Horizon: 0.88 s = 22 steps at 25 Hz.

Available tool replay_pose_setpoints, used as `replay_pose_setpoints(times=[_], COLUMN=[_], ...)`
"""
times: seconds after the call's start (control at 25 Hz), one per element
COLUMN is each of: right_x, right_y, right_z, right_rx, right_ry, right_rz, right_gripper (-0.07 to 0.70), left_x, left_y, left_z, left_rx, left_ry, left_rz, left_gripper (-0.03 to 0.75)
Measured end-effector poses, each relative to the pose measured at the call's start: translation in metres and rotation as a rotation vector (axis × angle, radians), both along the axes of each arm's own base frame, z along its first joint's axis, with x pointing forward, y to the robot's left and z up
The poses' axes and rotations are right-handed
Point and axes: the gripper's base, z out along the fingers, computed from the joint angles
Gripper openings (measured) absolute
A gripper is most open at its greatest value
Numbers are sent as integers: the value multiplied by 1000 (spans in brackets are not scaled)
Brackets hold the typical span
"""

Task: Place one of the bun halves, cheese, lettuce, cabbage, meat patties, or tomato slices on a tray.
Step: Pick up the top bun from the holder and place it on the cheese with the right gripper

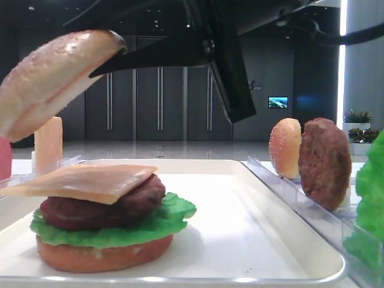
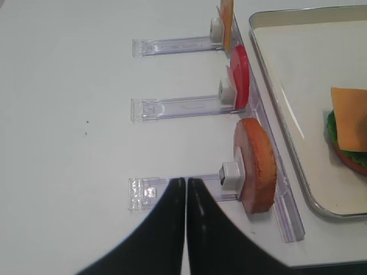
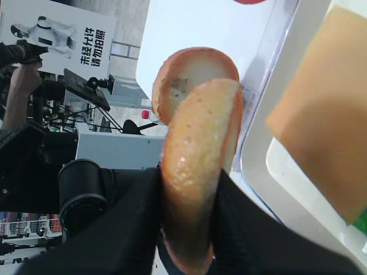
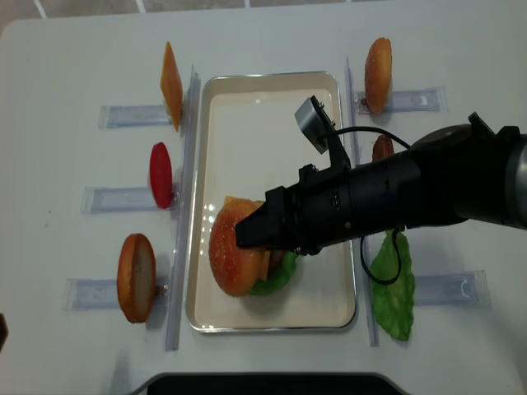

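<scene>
Next, my right gripper lets go of the sesame-topped bun half on the cheese atop the stack (image 4: 255, 237) (image 3: 346, 123), so that it caps the patty and lettuce.
A sesame-topped bun half (image 1: 54, 78) (image 3: 200, 160) (image 4: 230, 247) hangs tilted above the stack, and my right gripper (image 1: 108, 57) (image 3: 189, 172) (image 4: 247, 233) is shut on it, reaching in from the right. Below it on the white tray (image 1: 240, 228) (image 4: 272, 107) stands a stack. From the bottom it is a bun half (image 1: 102, 255), lettuce (image 1: 120, 231), a meat patty (image 1: 90, 210) and cheese (image 1: 90, 180) (image 3: 321, 114). My left gripper (image 2: 186, 182) is shut and empty above the table, left of a racked bun half (image 2: 255, 166).
Clear slotted racks flank the tray. The left one holds a bun half (image 4: 136, 277), a tomato slice (image 4: 160, 175) and cheese (image 4: 171, 85). The right one holds a bun half (image 4: 378, 62), a patty (image 4: 382, 148) and lettuce (image 4: 394, 288).
</scene>
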Motion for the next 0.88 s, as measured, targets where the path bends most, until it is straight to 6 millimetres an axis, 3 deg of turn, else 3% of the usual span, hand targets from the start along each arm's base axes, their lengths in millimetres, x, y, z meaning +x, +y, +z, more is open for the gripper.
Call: replay_pose_setpoints(times=[0.24,0.88], right_x=[11,16], right_y=[7,6], right_z=[-3,-9], right_rx=[-9,-60], right_ry=[-21,-84], right_rz=[-10,-18], right_gripper=[188,188], left_x=[0,0], left_y=[0,0], left_z=[0,0], left_rx=[1,1], left_ry=[0,0], left_rz=[-1,-1], left_gripper=[-1,-1])
